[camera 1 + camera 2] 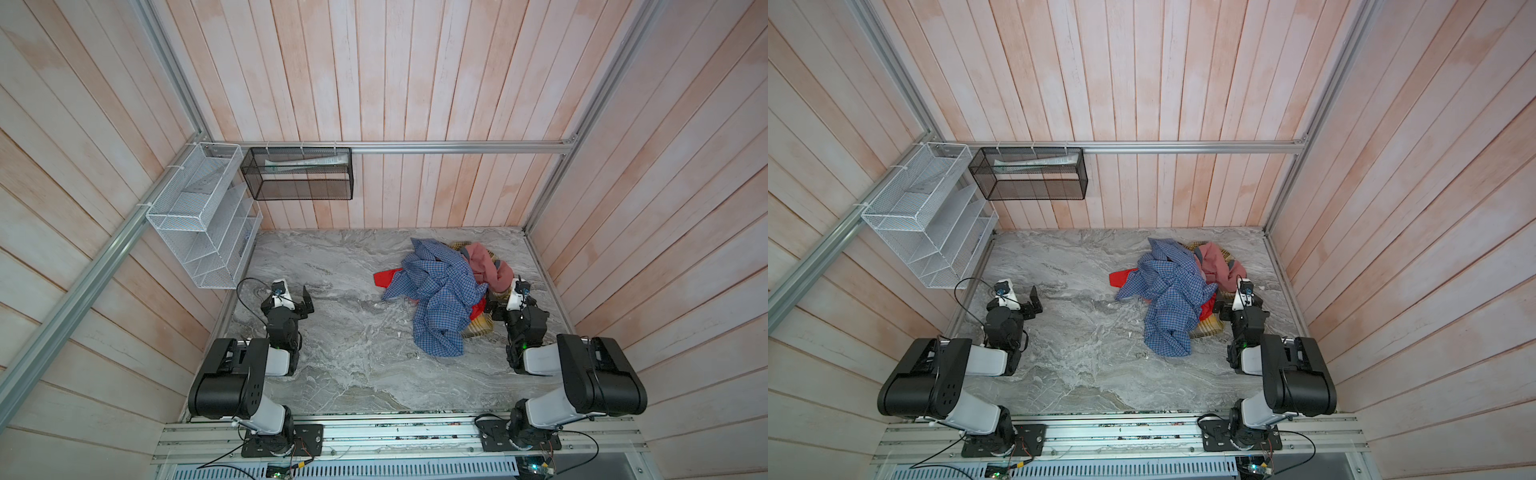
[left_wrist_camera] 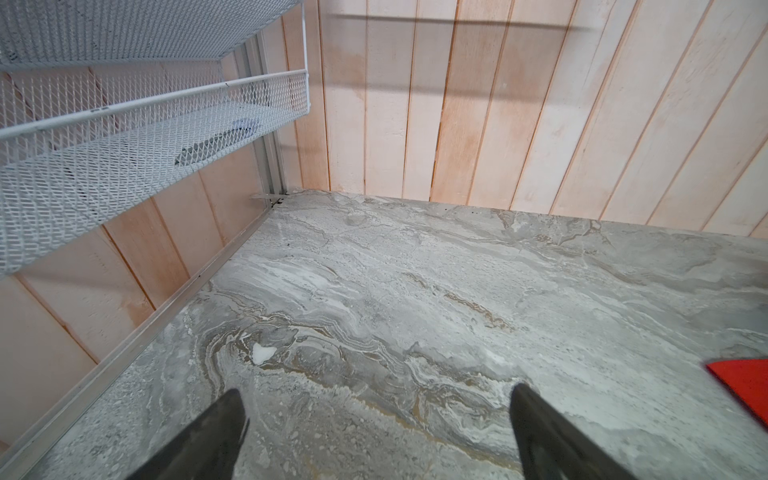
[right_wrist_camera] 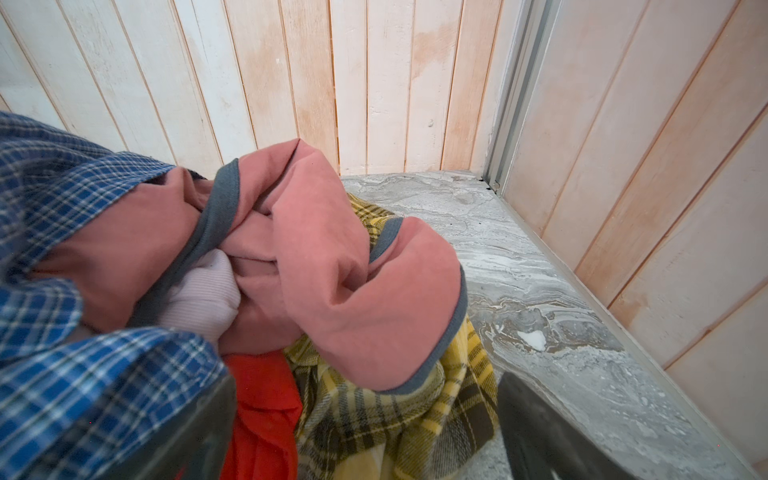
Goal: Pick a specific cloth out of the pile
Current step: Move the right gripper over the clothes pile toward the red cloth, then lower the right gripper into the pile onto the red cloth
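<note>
The robot's right gripper should close on the uncovered part (image 1: 478, 308) (image 3: 260, 400) of the red cloth, between the blue checked shirt and the yellow plaid cloth.
The pile (image 1: 449, 291) lies at the back right of the marble table in both top views, with a blue checked shirt (image 1: 436, 295) draped on top. The red cloth (image 1: 386, 277) pokes out from under the shirt's left side, and more of it shows at the pile's right (image 3: 262, 407). A corner of it (image 2: 744, 386) also enters the left wrist view. My right gripper (image 3: 363, 386) is open at the pile's right edge, with the red cloth and yellow plaid (image 3: 395, 415) between its fingers. My left gripper (image 2: 377, 390) is open over bare table, far left of the pile.
A dusty-pink garment (image 3: 332, 270) with grey trim and a pale lilac-pink piece (image 3: 203, 291) sit on the pile. A white mesh rack (image 1: 199, 220) hangs on the left wall and a black mesh basket (image 1: 297, 174) on the back wall. Plank walls enclose the table (image 1: 353, 353).
</note>
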